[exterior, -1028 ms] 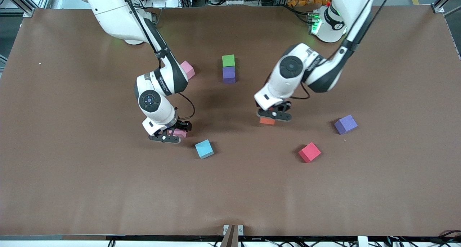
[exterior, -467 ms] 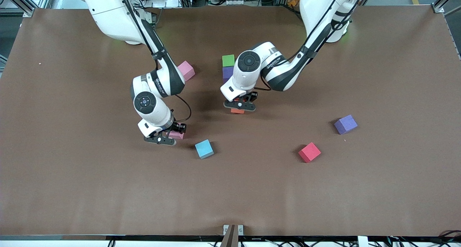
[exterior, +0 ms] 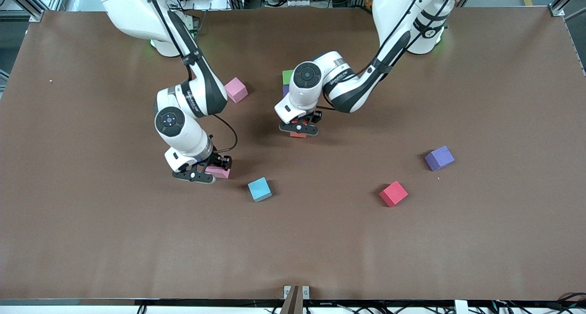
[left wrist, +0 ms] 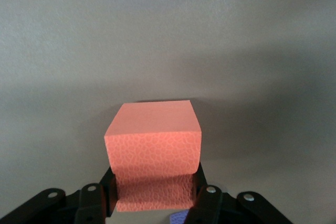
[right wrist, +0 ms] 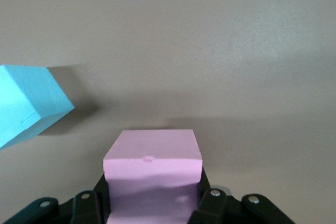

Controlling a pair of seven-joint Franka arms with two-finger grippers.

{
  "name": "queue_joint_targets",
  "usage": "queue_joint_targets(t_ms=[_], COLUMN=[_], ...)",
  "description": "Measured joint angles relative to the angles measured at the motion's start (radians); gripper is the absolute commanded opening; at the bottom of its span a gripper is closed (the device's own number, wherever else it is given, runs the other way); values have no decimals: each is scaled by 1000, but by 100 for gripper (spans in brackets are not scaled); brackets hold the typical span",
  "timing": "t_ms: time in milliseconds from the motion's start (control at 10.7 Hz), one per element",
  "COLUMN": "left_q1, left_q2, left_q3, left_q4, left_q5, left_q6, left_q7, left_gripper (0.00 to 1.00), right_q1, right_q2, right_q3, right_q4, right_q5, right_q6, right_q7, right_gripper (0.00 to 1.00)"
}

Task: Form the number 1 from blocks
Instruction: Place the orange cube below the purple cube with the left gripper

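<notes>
The orange block, held low over the table now, will be let go by my left gripper against the camera side of the purple block (exterior: 290, 110) beside the green one.
My left gripper (exterior: 300, 130) is shut on the orange block (exterior: 297, 134) (left wrist: 153, 145) and holds it low over the table, next to the green block (exterior: 287, 76) and a purple block (exterior: 284, 90) that my left arm mostly hides. My right gripper (exterior: 201, 174) is shut on a pink block (exterior: 219, 171) (right wrist: 152, 171), close to the table. The light blue block (exterior: 259, 189) (right wrist: 26, 103) lies just beside that pink one, nearer the camera. A sliver of purple (left wrist: 181, 217) shows under the left gripper (left wrist: 155, 198). The right gripper (right wrist: 153, 203) clamps the pink block's sides.
A second pink block (exterior: 236, 89) lies by my right arm's forearm. The red block (exterior: 393, 193) and another purple block (exterior: 439, 158) lie toward the left arm's end. The brown table (exterior: 480, 240) is bare along its camera-side third.
My left gripper carried the orange block toward the green and purple pair. My right gripper closed on the pink block and shifted slightly toward the right arm's end.
</notes>
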Motion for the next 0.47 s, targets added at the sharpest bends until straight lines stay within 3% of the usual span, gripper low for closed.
queue_joint_targets(t_ms=[467], left_q1=[-6], left_q2=[5], left_q3=[-35], left_q4=[-15], left_q5=[0], left_q6=[-3], left_q7=[-108], left_gripper=[0], right_q1=[1], right_q2=[-57], right_q3=[2], right_q4=[-63], right_q5=[0], right_q6=[1], right_q7=[0], right_gripper=[56])
